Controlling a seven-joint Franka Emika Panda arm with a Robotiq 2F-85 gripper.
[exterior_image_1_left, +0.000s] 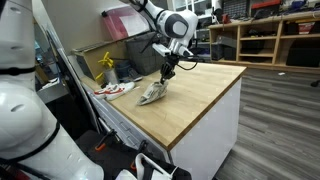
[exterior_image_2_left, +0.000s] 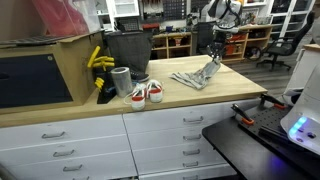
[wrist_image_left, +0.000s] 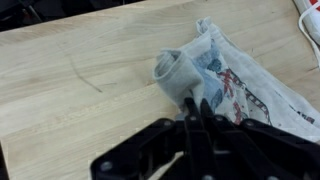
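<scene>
Next, my gripper will put the edge of cloth down on the wooden countertop (exterior_image_1_left: 160, 86), a little farther outward from my base than where it holds it now.
A white cloth (wrist_image_left: 222, 72) with red and blue print lies crumpled on the wooden countertop (wrist_image_left: 70, 90). In the wrist view my gripper (wrist_image_left: 197, 104) comes in from the bottom, its two black fingers pressed together on a raised fold of the cloth. In both exterior views one end of the cloth (exterior_image_1_left: 152, 95) (exterior_image_2_left: 192, 78) is pulled up from the counter to the gripper (exterior_image_1_left: 166, 72) (exterior_image_2_left: 213, 63), while the other end rests on the wood. The pinched piece itself is hidden between the fingers.
A pair of white and red sneakers (exterior_image_2_left: 146, 93) (exterior_image_1_left: 115, 90) sits near the counter's edge beside a grey cup (exterior_image_2_left: 121, 80). Behind them stand a black bin (exterior_image_2_left: 127, 48) and a yellow object (exterior_image_2_left: 97, 60). Drawers (exterior_image_2_left: 150, 130) run under the counter.
</scene>
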